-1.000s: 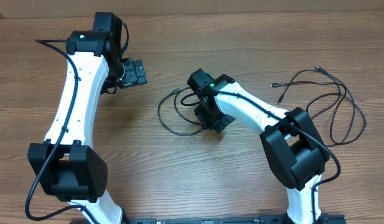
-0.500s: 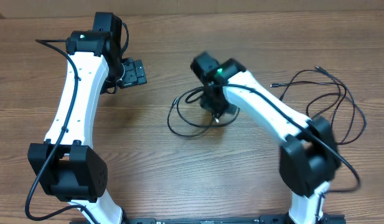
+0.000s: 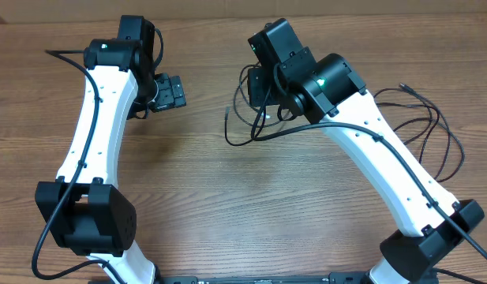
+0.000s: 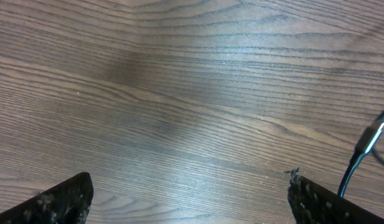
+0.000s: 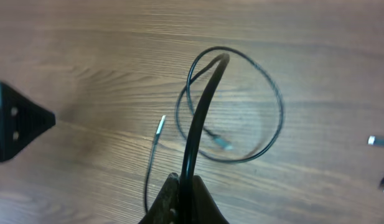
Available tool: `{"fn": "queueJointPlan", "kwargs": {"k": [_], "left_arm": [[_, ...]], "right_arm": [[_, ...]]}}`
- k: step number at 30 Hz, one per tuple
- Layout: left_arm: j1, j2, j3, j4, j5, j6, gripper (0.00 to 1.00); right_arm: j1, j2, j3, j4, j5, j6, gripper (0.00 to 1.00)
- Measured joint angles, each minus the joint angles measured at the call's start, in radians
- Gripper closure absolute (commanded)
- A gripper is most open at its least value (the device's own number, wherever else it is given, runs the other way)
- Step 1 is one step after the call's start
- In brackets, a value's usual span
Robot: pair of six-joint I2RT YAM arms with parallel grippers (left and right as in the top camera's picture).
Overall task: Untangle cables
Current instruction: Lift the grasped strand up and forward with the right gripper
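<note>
Next, I release the thin black cable from my right gripper on the wood [image 3: 273, 128] [image 5: 229, 167] between my left gripper and the loose loops. The cable is now held up above the table.
My right gripper [image 5: 187, 190] is shut on one black cable [image 5: 201, 112] and holds it up above the table. Below it the cable hangs in a loop [image 5: 266, 130], with a silver-tipped plug [image 5: 159, 126] dangling at the left. In the overhead view the right gripper [image 3: 261, 95] is at the back centre, and the lifted cable [image 3: 245, 130] trails under it. More cables [image 3: 432, 134] lie in loose loops at the right. My left gripper [image 4: 188, 196] is open over bare wood, with a cable plug [image 4: 367, 144] off to its right.
The left gripper [image 3: 168, 92] hovers at the back left, apart from the lifted cable. A small plug [image 5: 375, 140] shows at the right edge of the right wrist view. The table's far edge [image 3: 227, 20] runs close behind both arms.
The right arm has risen and swung toward the back of the table, lifting the gripped cable loop off the wood. The left arm has not moved.
</note>
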Motion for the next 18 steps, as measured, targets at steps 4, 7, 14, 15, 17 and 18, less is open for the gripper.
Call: {"fn": "queueJointPlan", "kwargs": {"k": [4,7,14,15,17,18], "left_arm": [[0.000,0.000,0.000,0.000,0.000,0.000,0.00],[0.000,0.000,0.000,0.000,0.000,0.000,0.00],[0.000,0.000,0.000,0.000,0.000,0.000,0.00],[0.000,0.000,0.000,0.000,0.000,0.000,0.00],[0.000,0.000,0.000,0.000,0.000,0.000,0.00],[0.000,0.000,0.000,0.000,0.000,0.000,0.00]], "right_arm": [[-0.001,-0.031,0.000,0.034,-0.136,-0.135,0.96],[0.000,-0.067,0.000,0.055,-0.219,-0.201,0.96],[-0.001,-0.095,0.003,0.046,-0.135,-0.217,0.96],[-0.001,-0.094,0.003,0.042,-0.108,-0.199,0.96],[-0.002,-0.093,0.003,0.043,-0.054,-0.162,0.96],[-0.002,-0.093,0.003,0.043,-0.031,-0.145,0.96]]}}
